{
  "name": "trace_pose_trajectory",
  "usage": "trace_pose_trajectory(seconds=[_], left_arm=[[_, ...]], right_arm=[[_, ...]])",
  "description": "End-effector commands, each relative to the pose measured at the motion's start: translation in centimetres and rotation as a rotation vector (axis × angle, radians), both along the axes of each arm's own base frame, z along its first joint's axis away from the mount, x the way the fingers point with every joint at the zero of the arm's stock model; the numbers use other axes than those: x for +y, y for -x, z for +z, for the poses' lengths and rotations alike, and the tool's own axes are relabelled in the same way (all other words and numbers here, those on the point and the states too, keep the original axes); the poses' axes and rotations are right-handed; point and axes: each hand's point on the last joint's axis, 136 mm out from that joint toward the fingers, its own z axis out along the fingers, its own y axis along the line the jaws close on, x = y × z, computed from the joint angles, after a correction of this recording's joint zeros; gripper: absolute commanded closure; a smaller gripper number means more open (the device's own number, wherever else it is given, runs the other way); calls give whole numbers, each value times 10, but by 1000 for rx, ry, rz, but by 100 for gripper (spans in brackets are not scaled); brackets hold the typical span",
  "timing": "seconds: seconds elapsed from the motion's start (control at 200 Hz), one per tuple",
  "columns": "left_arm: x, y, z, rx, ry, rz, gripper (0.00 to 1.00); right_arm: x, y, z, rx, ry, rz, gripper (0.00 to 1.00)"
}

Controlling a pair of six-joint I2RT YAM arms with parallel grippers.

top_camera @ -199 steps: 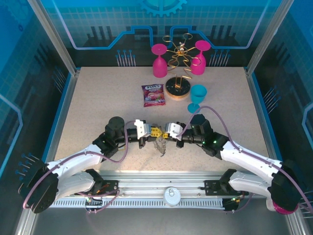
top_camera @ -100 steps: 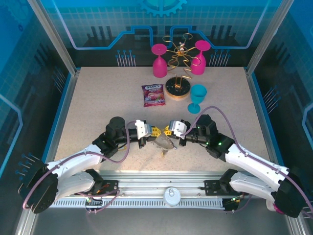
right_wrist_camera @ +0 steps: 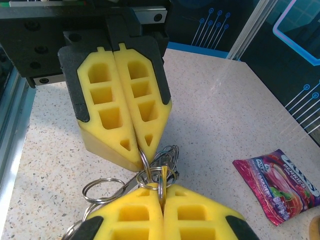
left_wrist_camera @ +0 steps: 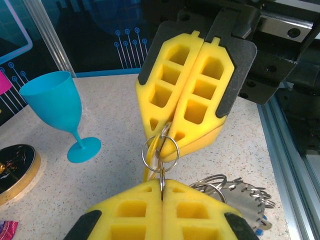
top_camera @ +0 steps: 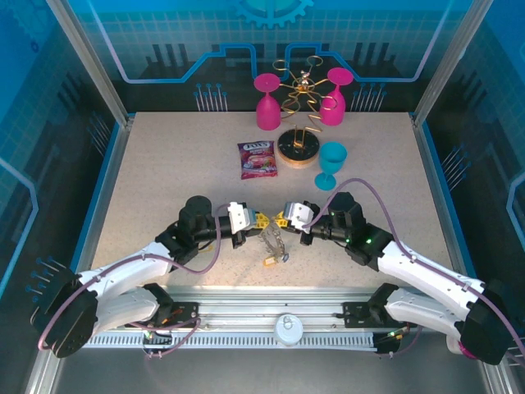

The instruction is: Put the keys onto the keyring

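My right gripper should release its hold on the keyring's loop on the table point(top_camera: 276, 238), setting it free in the space between the candy bag and the metal rail. The loop is now at the table's middle.
My left gripper point(top_camera: 259, 220) and right gripper point(top_camera: 280, 220) meet tip to tip at the table's middle, both shut. In the left wrist view my left gripper point(left_wrist_camera: 162, 183) pinches a small wire loop point(left_wrist_camera: 160, 150) edge-on, and it links with a loop in the right gripper's fingertips point(left_wrist_camera: 175, 135). In the right wrist view my right gripper point(right_wrist_camera: 162, 187) is shut on a loop together with a thin yellow key tag point(right_wrist_camera: 164, 174). The keys point(top_camera: 275, 248) trail below the tips onto the table. The flat grey keyring point(left_wrist_camera: 245, 197) lies beneath, with loose loops point(right_wrist_camera: 102, 190) beside it.
A blue goblet point(top_camera: 331, 164) stands just beyond the right arm. A candy bag point(top_camera: 257, 159) lies behind the grippers. The round wooden rack base point(top_camera: 297, 149) with its wire rack point(top_camera: 299, 90) holds two pink glasses point(top_camera: 267, 103) at the back.
My right gripper has shifted slightly to the right, while the left has hardly moved. The bunch of keys beneath them has swung and now trails lower toward the near edge.
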Motion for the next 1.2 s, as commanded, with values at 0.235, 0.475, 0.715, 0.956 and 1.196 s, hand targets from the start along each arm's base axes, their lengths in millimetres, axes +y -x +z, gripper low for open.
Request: trace_pose_trajectory(seconds=[0.235, 0.475, 0.715, 0.956, 1.196], left_arm=[[21, -14, 23, -46, 89, 174, 44], [89, -53, 45, 4, 277, 644, 27], [171, -80, 36, 169, 415, 1104, 20], [206, -87, 11, 416, 567, 1228, 21], [208, -92, -4, 452, 546, 1268, 20]], right_arm=[[-7, -16, -2, -31, 46, -80, 100], [17, -19, 1, -15, 38, -23, 100], [66, -14, 30, 1, -72, 77, 100], [61, -46, -27, 31, 78, -101, 100], [-7, -34, -94, 22, 465, -168, 100]])
